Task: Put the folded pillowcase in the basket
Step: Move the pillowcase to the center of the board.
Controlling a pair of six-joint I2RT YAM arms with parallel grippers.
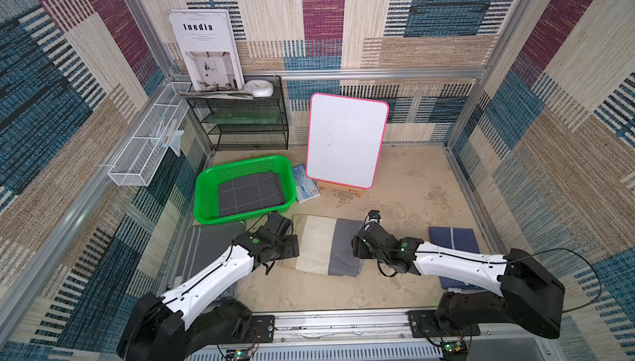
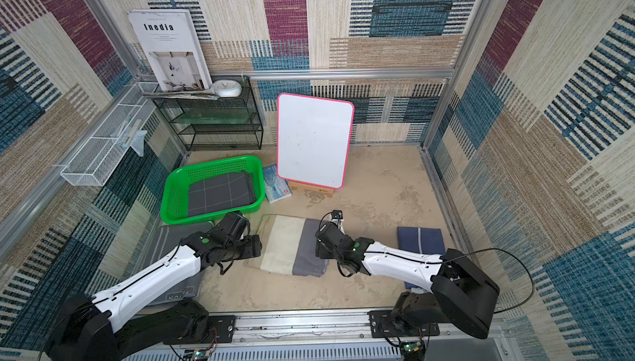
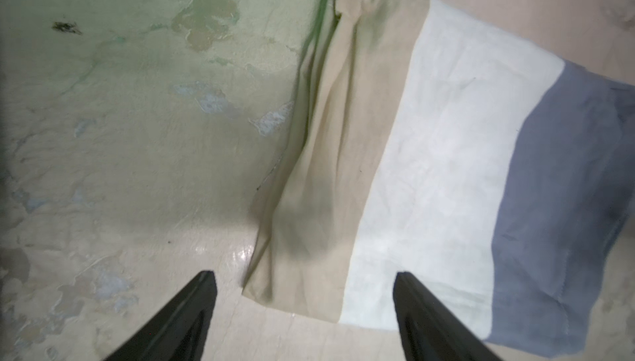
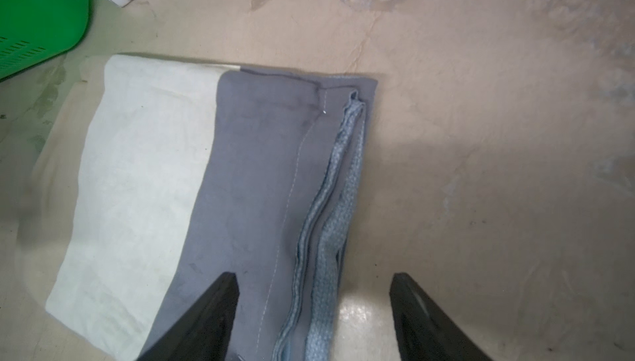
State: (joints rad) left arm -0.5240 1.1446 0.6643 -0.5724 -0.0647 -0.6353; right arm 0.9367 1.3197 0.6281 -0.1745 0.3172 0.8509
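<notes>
I have my left gripper over the pillowcase's near corner, so I should move it in and pinch the layers nearer the middle of the beige edge (image 3: pixel 305 155) before I lift.
The folded pillowcase (image 1: pixel 326 246) (image 2: pixel 292 246), striped beige, white and grey, lies flat on the tan floor in front of the basket. The green basket (image 1: pixel 206 201) (image 2: pixel 171 201) stands at the back left and holds a dark grey cloth with a white grid (image 1: pixel 251 192). My left gripper (image 3: pixel 305 280) is open just above the pillowcase's beige edge (image 3: pixel 319 170), its fingers astride the near corner. My right gripper (image 4: pixel 312 280) is open over the grey edge (image 4: pixel 261 177), one finger above the cloth and the other above bare floor. Neither holds anything.
A pink-rimmed whiteboard (image 1: pixel 347 139) leans on a wooden stand behind the pillowcase, with a book (image 1: pixel 305 184) beside the basket. A navy folded cloth (image 1: pixel 453 239) lies at the right, a grey striped cloth (image 1: pixel 206 246) under the left arm. A black wire shelf (image 1: pixel 247 118) and white wire rack (image 1: pixel 144 149) line the back left.
</notes>
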